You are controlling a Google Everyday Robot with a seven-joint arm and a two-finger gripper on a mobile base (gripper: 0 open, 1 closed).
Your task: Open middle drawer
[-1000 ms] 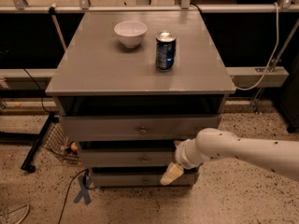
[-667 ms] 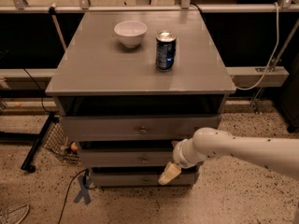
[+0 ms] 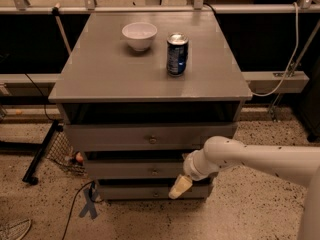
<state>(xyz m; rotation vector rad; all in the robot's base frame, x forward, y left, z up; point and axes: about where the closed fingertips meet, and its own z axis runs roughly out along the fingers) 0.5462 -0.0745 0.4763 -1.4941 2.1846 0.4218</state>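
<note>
The middle drawer's top edge (image 3: 176,164), between its small round knob and the white arm, is the next place my gripper should go to and close.
The grey cabinet has three stacked drawers. The middle drawer (image 3: 135,169) has a low flat front with a small round knob (image 3: 154,171) at its centre, and it sits pushed in between the taller top drawer (image 3: 125,136) and the bottom drawer (image 3: 135,192). My gripper (image 3: 179,187) hangs at the end of the white arm (image 3: 240,156). It is just right of and slightly below the knob, in front of the seam between the middle and bottom drawers. Only one cream fingertip shows.
On the cabinet top (image 3: 100,79) stand a white bowl (image 3: 139,35) and a blue soda can (image 3: 177,54). A black stand leg (image 3: 42,151) and a mesh basket (image 3: 62,151) lie on the floor to the left. A cable (image 3: 75,209) and blue tape (image 3: 90,204) are on the floor in front.
The gripper has shifted slightly to the left, closer to the middle drawer's knob. The drawers have not moved.
</note>
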